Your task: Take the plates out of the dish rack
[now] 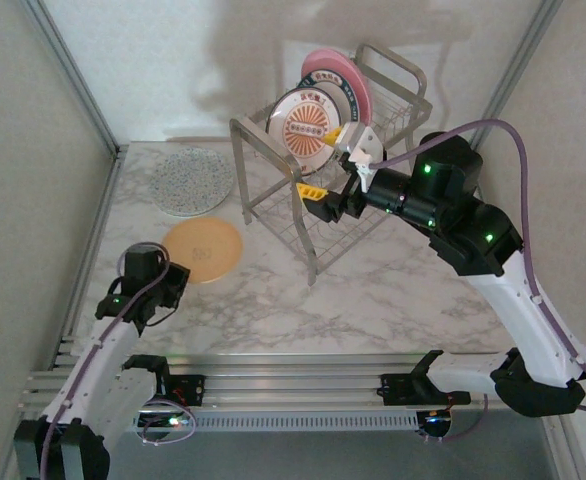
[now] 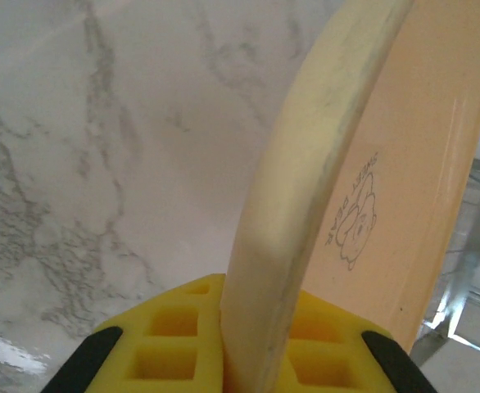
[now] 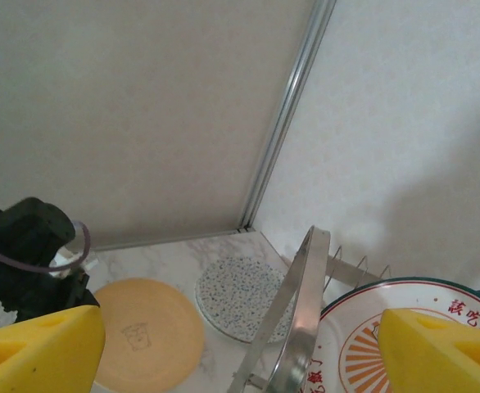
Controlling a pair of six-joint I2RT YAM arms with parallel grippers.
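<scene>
My left gripper is going to release the orange plate, which it still holds up off the table now, on the marble table (image 1: 215, 255) just in front of the speckled plate.
The dish rack (image 1: 273, 205) stands at the back middle of the table. In its upper tier a sunburst plate (image 1: 308, 122) stands on edge, with a pink plate (image 1: 335, 70) behind it. My right gripper (image 1: 337, 172) is open at the rack's front. In the right wrist view its yellow fingers (image 3: 35, 348) straddle the rack's frame tube (image 3: 301, 303), and the right-hand one is in front of the sunburst plate (image 3: 359, 344). An orange plate (image 1: 203, 250) is held up off the table. My left gripper (image 1: 165, 282) is shut on its near rim (image 2: 305, 205). A speckled plate (image 1: 193, 180) lies flat beyond it.
The marble table (image 1: 393, 290) is walled on the left, back and right. A metal rail (image 1: 293, 385) carrying both arm bases runs along its near edge. The speckled plate (image 3: 244, 299) and the orange plate (image 3: 146, 336) are close together left of the rack.
</scene>
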